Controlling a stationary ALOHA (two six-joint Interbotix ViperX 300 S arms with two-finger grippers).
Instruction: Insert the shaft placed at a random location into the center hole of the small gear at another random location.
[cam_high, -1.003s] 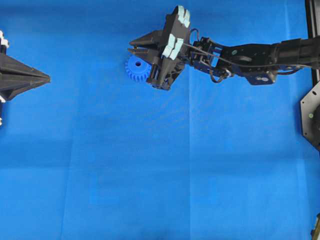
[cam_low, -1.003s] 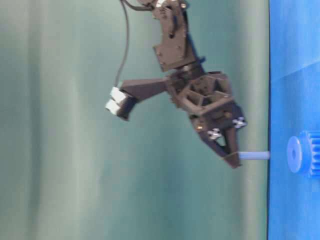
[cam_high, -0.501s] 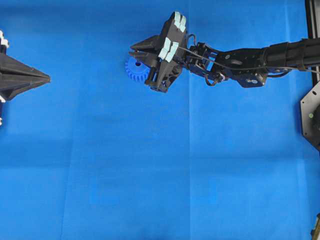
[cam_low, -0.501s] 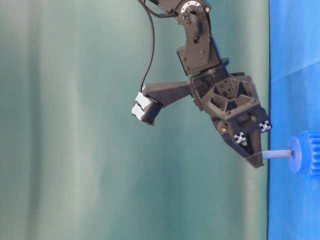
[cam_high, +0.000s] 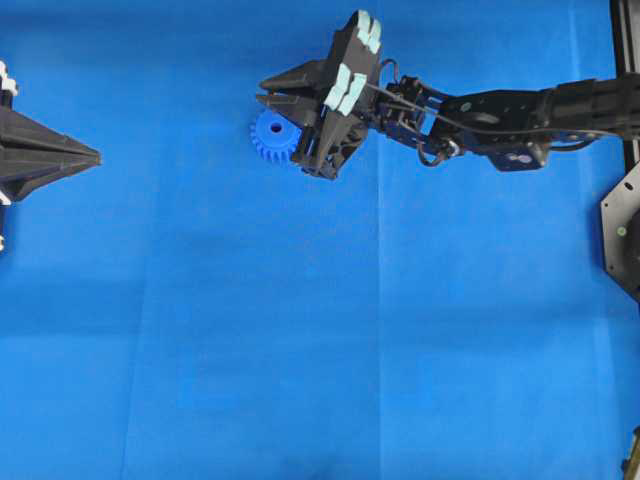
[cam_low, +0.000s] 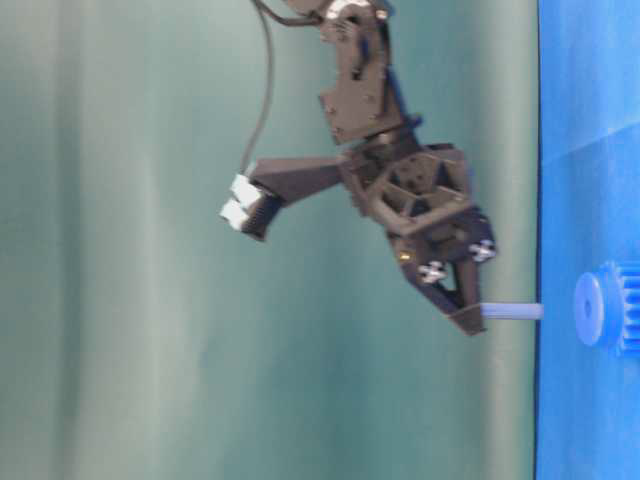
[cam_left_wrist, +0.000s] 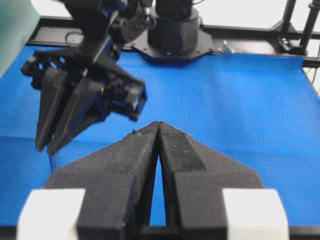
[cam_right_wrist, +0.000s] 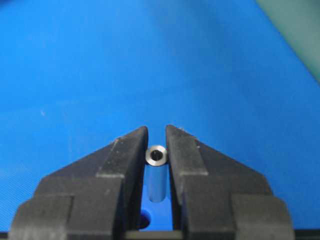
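Observation:
My right gripper is holding the shaft upright. It will let go of the shaft in the dark center hole of the blue small gear (cam_high: 276, 128) (cam_right_wrist: 144, 219) on the cloth.
My right gripper (cam_high: 265, 92) is shut on the shaft (cam_right_wrist: 157, 156), a short silvery pin held upright between the fingers in the right wrist view (cam_right_wrist: 156, 131). The small gear (cam_high: 268, 140) lies flat on the blue cloth, partly under the gripper. In the table-level view the shaft (cam_low: 512, 311) hangs from the gripper (cam_low: 468, 320) in line with the gear's hub (cam_low: 590, 309), with a small gap between them. The center hole (cam_right_wrist: 144, 220) shows dark between the jaws, left of the shaft's lower end. My left gripper (cam_high: 95, 156) is shut and empty at the far left, also in its wrist view (cam_left_wrist: 158, 124).
The blue cloth (cam_high: 320, 330) covers the table. The right arm (cam_high: 500, 115) reaches in from the right edge. A black frame part (cam_high: 622, 230) stands at the right edge. The right gripper's body (cam_left_wrist: 85, 95) shows at the left wrist view's upper left.
Half a second ago the shaft's tip touched the gear's hub. The right gripper has since risen with the shaft, leaving a gap as before. The left arm has not moved.

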